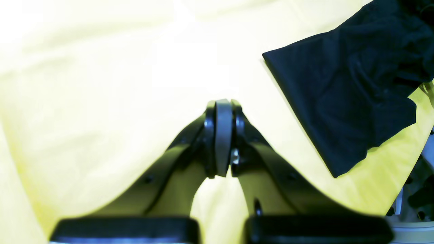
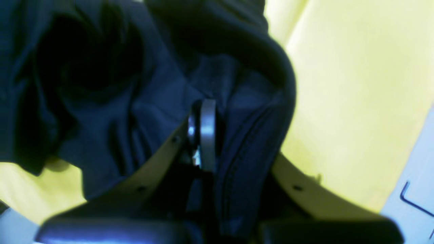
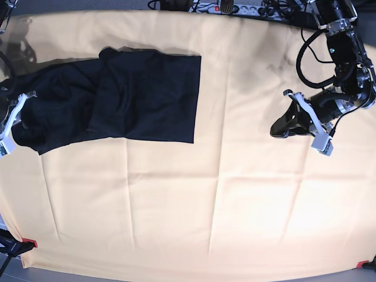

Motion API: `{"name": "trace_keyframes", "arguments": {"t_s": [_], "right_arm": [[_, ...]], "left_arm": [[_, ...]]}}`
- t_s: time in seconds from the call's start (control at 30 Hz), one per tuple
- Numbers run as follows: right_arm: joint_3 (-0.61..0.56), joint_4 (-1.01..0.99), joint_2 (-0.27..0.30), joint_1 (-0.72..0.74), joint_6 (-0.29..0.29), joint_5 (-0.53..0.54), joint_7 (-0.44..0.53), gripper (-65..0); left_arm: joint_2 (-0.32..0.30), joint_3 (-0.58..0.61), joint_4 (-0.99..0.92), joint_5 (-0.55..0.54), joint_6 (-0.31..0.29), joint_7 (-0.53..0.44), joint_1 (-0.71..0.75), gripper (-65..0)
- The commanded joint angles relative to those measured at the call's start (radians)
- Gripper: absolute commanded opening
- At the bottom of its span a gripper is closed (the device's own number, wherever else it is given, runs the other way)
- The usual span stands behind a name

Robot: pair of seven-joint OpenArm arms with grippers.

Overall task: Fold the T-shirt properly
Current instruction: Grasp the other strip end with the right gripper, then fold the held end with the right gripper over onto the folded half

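Observation:
My right gripper is to release the T-shirt's hemmed fold. It will let go of that fold over the flat part's straight edge (image 3: pixel 200 117), near the middle of that edge.
The black T-shirt (image 3: pixel 147 94) lies at the back left of the table, its right part flat with a straight edge and its left part bunched. At the table's left edge my right gripper (image 2: pixel 203 135) is shut on a hemmed fold of the T-shirt (image 2: pixel 135 101), and dark fabric drapes around its fingers. Far to the right, my left gripper (image 3: pixel 275 130) hovers over bare cloth, apart from the shirt. The left wrist view shows this gripper (image 1: pixel 223 135) shut with nothing in it, and a corner of the T-shirt (image 1: pixel 352 84) at the upper right.
A pale yellow-orange cloth (image 3: pixel 205 205) covers the whole table, with faint creases. Red clamps (image 3: pixel 29 242) hold its front corners. Cables and a power strip (image 3: pixel 235 7) run along the back edge. A grey table edge (image 2: pixel 413 189) shows beside my right gripper.

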Motion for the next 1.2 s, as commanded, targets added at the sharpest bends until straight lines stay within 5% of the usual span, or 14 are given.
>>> {"name": "trace_keyframes", "arguments": {"t_s": [0.0,0.4,0.67,0.9,1.17], "right_arm": [[0.01,0.035,-0.001,0.011,-0.006,0.017,0.018,-65.0],[0.009,0.325,-0.288,-0.039,0.029,0.267,0.018,-65.0],[-0.017,0.384,-0.385,-0.033,0.066,0.38,0.02,-65.0],[-0.131,0.383,-0.484,-0.033,0.13,0.324,0.035,-65.0],[-0.347,0.376,-0.553,-0.033,0.136,-0.013,0.2,-65.0]], "left_arm": [[-0.013,-0.006,0.016,-0.024,-0.004,-0.019,-0.014,-65.0],[-0.013,-0.005,0.014,-0.024,-0.005,-0.019,-0.011,-65.0],[-0.01,-0.005,0.013,-0.024,-0.005,-0.02,-0.011,-65.0],[0.01,-0.005,0.013,-0.024,-0.005,-0.021,-0.011,-65.0],[0.02,-0.005,0.013,-0.024,-0.004,-0.021,-0.011,-65.0]]}}
